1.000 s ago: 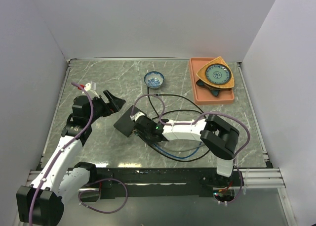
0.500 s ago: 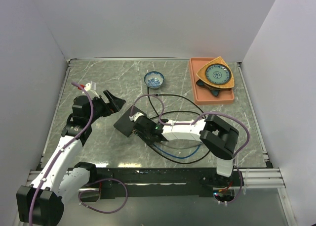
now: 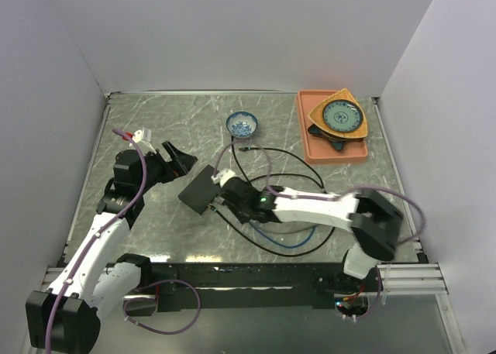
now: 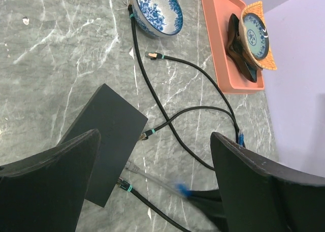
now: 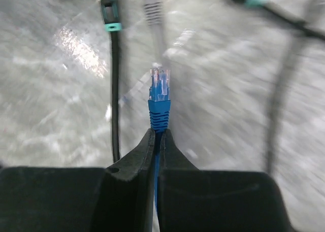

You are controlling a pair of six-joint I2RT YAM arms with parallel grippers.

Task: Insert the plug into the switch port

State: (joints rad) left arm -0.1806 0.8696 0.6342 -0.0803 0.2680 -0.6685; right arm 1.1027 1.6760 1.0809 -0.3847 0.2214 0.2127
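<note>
My right gripper will back off, as it holds the blue plug at the tail of the plug's boot, and let my left gripper take its clear tip [image 5: 160, 83] before inserting it.
The switch [image 3: 201, 190] is a flat black box left of the table's centre; it also shows in the left wrist view [image 4: 109, 140]. Two black cables with teal bands and a grey plug [image 4: 133, 167] meet its near long edge. My right gripper [image 5: 157, 133] is shut on a blue plug [image 5: 159, 97], which points at that edge a short way from it. In the top view the right gripper [image 3: 231, 194] is just right of the switch. My left gripper [image 3: 175, 159] is open and empty, up and left of the switch, with wide fingers [image 4: 51, 181].
A blue-and-white bowl [image 3: 242, 125] stands behind the switch. An orange tray [image 3: 314, 149] holding plates sits at the back right. Black cables [image 3: 271, 156] loop over the table centre, one with a loose plug [image 4: 152, 55]. A blue cable [image 3: 283, 243] trails near the front edge.
My right arm has swung its elbow out to the right, and its gripper with the blue plug has shifted slightly right by the switch. The left arm has not moved.
</note>
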